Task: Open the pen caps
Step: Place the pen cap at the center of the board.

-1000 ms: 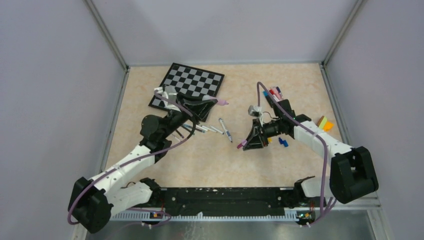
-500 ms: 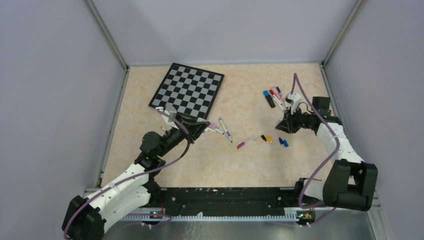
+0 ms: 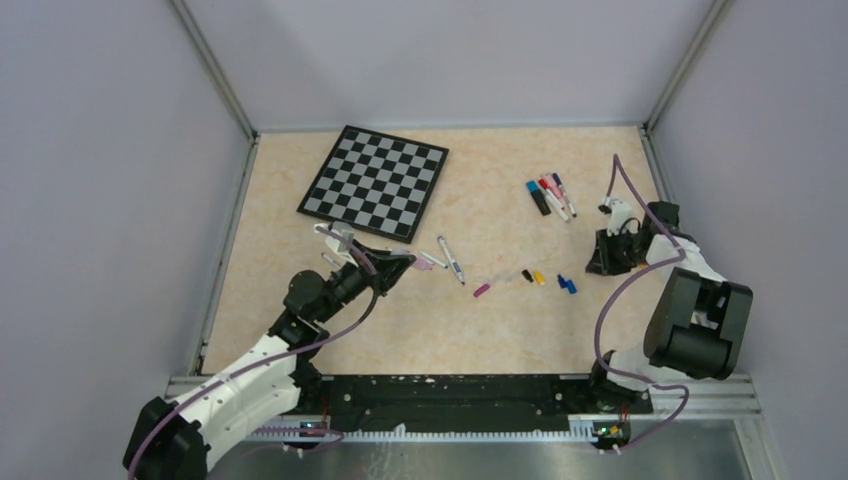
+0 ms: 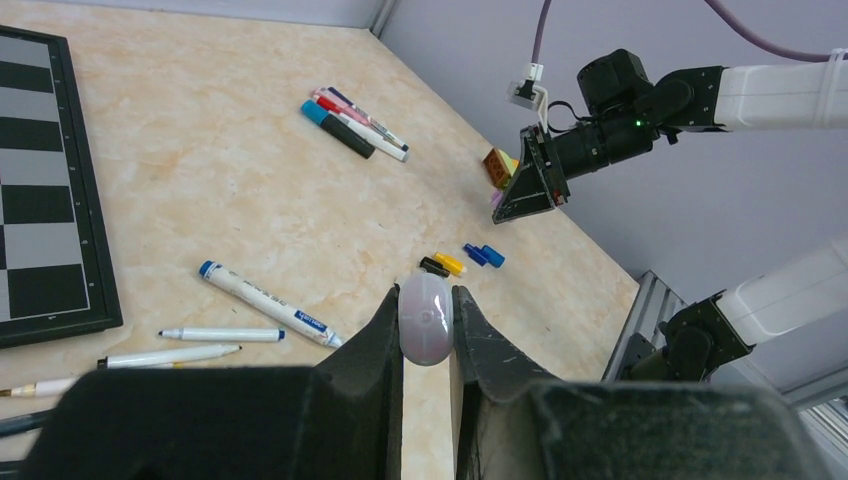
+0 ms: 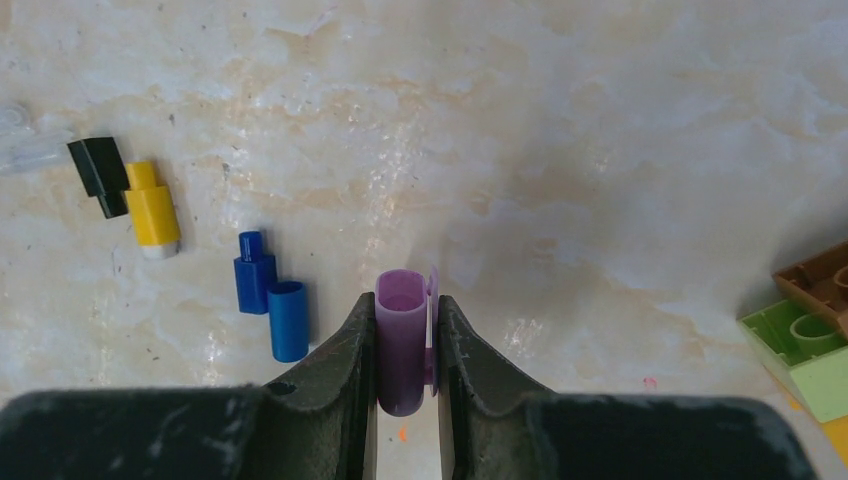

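Observation:
The robot's left gripper will release the pen on the bare table [image 3: 485, 254] [image 4: 325, 258] between the long white marker and the black cap.
My left gripper [image 3: 402, 262] is shut on the rounded pale lilac end of a pen [image 4: 425, 322], held above the table left of centre. My right gripper [image 3: 598, 266] is at the right edge, shut on a purple pen cap [image 5: 403, 340] with its open mouth facing the wrist camera. Loose caps lie between the arms: magenta [image 3: 481, 290], black [image 3: 526, 275], yellow [image 3: 539, 278] and two blue [image 3: 567, 285]. In the right wrist view the black [image 5: 97, 170], yellow [image 5: 152, 215] and blue caps [image 5: 288, 320] lie to the left of the fingers. Several pens [image 3: 450, 260] lie just beyond my left gripper.
A black-and-white chessboard [image 3: 375, 180] lies at the back left. Several capped markers [image 3: 548, 195] lie at the back right. Green, brown and yellow-orange blocks [image 5: 810, 330] sit by the right wall, close to my right gripper. Walls close in three sides.
My left arm has pulled back toward the near edge with the pen. My right arm has swung from the table's centre to the right edge, carrying the purple cap.

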